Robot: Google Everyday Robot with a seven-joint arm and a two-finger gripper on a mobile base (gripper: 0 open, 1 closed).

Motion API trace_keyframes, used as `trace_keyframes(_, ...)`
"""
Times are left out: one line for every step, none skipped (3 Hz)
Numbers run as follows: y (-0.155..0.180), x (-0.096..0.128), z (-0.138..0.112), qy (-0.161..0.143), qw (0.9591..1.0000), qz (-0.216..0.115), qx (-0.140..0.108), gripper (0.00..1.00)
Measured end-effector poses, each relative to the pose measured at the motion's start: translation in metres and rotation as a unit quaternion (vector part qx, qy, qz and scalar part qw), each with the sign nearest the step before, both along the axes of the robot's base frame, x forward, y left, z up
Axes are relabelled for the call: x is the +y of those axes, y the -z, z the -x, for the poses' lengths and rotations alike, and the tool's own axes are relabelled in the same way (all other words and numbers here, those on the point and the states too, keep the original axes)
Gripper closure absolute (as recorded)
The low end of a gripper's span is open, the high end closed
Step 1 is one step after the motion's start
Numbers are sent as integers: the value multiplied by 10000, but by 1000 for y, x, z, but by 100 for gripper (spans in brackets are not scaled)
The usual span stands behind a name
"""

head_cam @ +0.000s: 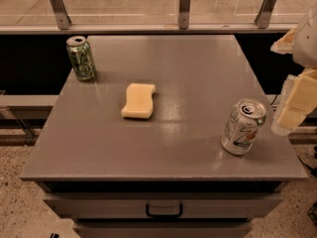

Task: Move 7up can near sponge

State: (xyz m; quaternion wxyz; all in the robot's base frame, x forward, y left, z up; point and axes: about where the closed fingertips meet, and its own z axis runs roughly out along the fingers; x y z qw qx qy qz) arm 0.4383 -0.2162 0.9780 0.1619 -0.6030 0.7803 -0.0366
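The 7up can is next for my gripper, which should go to it and close on its sides (243, 123), just below the can's top rim.
The 7up can (243, 127), silver-white with green lettering and a red spot, stands on the grey table (188, 73) near its front right corner. The pale yellow sponge (138, 100) lies flat near the table's middle, well to the left of the can. My gripper (293, 107) is at the right edge of the view, just to the right of the 7up can and a little higher than its top. It holds nothing that I can see, and a small gap separates it from the can.
A dark green patterned can (81, 58) stands at the table's back left corner. A glass railing with metal posts (184, 4) runs behind the table. A drawer with a dark handle (164, 210) is below the front edge.
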Motion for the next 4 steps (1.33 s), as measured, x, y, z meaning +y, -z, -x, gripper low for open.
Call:
trace_keyframes(0,0,0,0,10000,0,-1,0)
trace_keyframes(-2,1,0,-66,9999,-98,38,0)
trace_keyframes(8,11,3,-361,9980,-429,307,0)
trace_keyframes(26,27,8,-655,9933,-714,632,0)
